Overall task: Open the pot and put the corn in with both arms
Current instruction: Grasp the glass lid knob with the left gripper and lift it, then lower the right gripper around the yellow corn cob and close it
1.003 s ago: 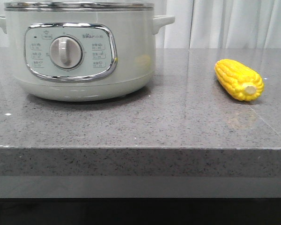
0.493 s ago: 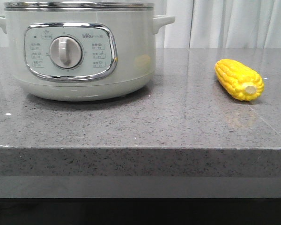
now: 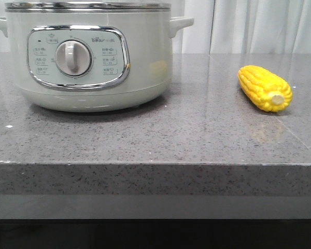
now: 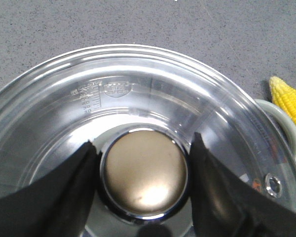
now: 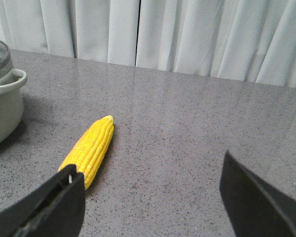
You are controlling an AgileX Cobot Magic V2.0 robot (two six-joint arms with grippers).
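Note:
I need to move my right gripper to the corn's middle (image 3: 263, 84) (image 5: 92, 146) next and close it there across the corn's long sides, leaving the stub end free.
The pot (image 3: 88, 57) stands at the back left of the counter with its glass lid (image 4: 138, 94) on. The corn (image 3: 264, 87) lies on the counter to the right, stub end towards me. In the left wrist view my left gripper (image 4: 144, 140) is over the lid, its black fingers (image 4: 64, 187) pressed against both sides of the round metal lid knob (image 4: 144, 180). In the right wrist view my right gripper (image 5: 149, 163) is open and empty, well above the counter, with the corn (image 5: 91, 145) still some way off beyond one fingertip. Neither gripper shows in the front view.
The grey speckled counter (image 3: 171, 135) ends in a front edge near me. White curtains (image 5: 187, 34) hang behind it. The pot's side handle (image 5: 15, 79) sticks out towards the corn.

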